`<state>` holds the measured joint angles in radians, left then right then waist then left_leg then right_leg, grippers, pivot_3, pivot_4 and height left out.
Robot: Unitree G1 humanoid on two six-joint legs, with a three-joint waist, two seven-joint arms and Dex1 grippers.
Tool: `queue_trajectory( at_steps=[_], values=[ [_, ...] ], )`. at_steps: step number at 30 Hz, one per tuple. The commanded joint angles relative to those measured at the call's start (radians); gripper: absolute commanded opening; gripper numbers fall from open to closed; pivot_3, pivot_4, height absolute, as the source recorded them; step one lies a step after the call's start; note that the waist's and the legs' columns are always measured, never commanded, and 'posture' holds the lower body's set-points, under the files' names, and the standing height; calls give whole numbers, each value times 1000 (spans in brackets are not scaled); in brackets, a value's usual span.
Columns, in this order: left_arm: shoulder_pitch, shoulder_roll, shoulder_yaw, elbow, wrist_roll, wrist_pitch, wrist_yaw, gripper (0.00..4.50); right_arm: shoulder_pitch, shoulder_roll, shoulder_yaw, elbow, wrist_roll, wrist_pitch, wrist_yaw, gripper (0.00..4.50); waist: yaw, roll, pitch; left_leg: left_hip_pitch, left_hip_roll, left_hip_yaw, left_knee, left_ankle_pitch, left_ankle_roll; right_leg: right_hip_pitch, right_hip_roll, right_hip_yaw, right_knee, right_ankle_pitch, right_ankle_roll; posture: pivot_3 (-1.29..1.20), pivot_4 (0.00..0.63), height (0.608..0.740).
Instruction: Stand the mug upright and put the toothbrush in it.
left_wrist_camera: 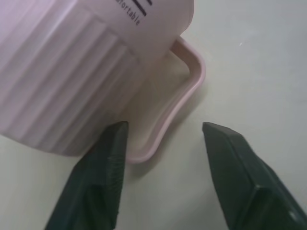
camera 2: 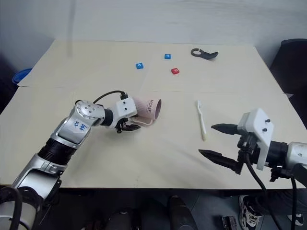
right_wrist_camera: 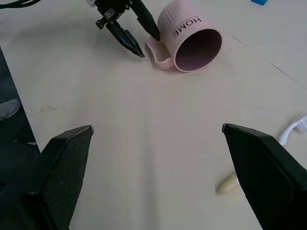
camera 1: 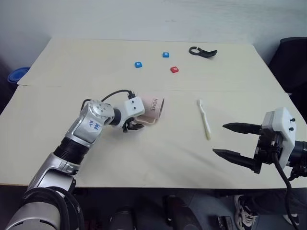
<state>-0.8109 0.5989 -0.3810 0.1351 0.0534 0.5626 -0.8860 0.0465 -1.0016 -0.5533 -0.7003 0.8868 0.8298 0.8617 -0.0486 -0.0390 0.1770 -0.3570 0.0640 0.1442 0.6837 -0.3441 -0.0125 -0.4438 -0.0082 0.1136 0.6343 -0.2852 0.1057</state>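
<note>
My left gripper will line up and grip the handle's straight part (left_wrist_camera: 178,101) farther along, as the mug's handle slants across it and its fingers are only at the handle's lower bend.
The pale pink mug (camera 1: 153,108) lies on its side near the table's middle, its dark mouth (right_wrist_camera: 198,49) facing the right gripper and its handle (left_wrist_camera: 191,81) resting on the tabletop. My left gripper (camera 1: 134,127) is down at the handle, open, with one finger (left_wrist_camera: 111,152) by the mug's ribbed wall and the other (left_wrist_camera: 229,153) beyond the loop, apart from it. The cream toothbrush (camera 1: 205,120) lies flat to the right of the mug. My right gripper (camera 1: 229,140) hovers open and empty, right of the toothbrush, near the front edge.
At the far side lie two small blue blocks (camera 1: 138,64) (camera 1: 166,55), a red block (camera 1: 174,70) and a black clip-like object (camera 1: 202,51). A blue item (camera 1: 17,74) sits beyond the table's left edge. A seam (camera 1: 230,91) crosses the tabletop behind the mug.
</note>
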Motion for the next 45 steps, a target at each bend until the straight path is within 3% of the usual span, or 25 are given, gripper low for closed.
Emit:
queue_trajectory(
  at_steps=[1, 6, 17, 20, 27, 35, 45],
  values=[
    [-23, -13, 24, -3, 5, -6, -1, 1482, -26, -10, -2, 1, 14, -17, -3, 4500, 1, 0, 0, 0, 0, 0, 0, 0, 0, 0, 0, 0, 0, 0, 0, 0, 150, 740],
    [-26, -28, 41, -1, -8, 13, -6, 30, -24, -7, -10, -6, 16, -13, -2, 4500, 2, 0, 0, 0, 0, 0, 0, 0, 0, 0, 0, 0, 0, 0, 0, 0, 150, 740],
    [-85, -84, 115, 60, -62, 21, -10, 30, 11, -6, -42, -14, -2, -12, -24, 4500, 19, 0, 0, 0, 0, 0, 1, 0, 0, 0, 0, 0, 1, 0, 0, 0, 150, 740],
    [-77, -61, 91, 61, -46, -56, -50, 643, 15, -5, -42, -21, -2, -13, -33, 4500, 18, 0, 0, 0, 0, 0, 1, 0, 0, 0, 0, 0, 1, 0, 0, 0, 150, 740],
    [-95, -9, 34, 78, 52, -238, -74, 2741, 37, 10, -49, -43, 28, -6, -57, 4500, 19, 0, 0, 0, 0, 0, 1, 0, 0, 0, 0, 0, 1, 0, 0, 0, 150, 740],
    [-127, 33, -55, 173, 157, -447, -166, 2741, 41, 16, -47, -50, 52, -12, -90, 4500, 19, 0, 0, 0, 0, 1, 1, 0, 0, 0, 0, 0, 1, 0, 0, 0, 150, 740],
    [-202, -77, -133, 411, 279, -669, -140, 2741, 48, 28, -48, -66, 66, -19, -125, 4500, 22, -1, 0, -1, -1, 2, 1, 0, 1, 0, -1, 0, 0, 0, 0, 0, 150, 740]
  ],
)
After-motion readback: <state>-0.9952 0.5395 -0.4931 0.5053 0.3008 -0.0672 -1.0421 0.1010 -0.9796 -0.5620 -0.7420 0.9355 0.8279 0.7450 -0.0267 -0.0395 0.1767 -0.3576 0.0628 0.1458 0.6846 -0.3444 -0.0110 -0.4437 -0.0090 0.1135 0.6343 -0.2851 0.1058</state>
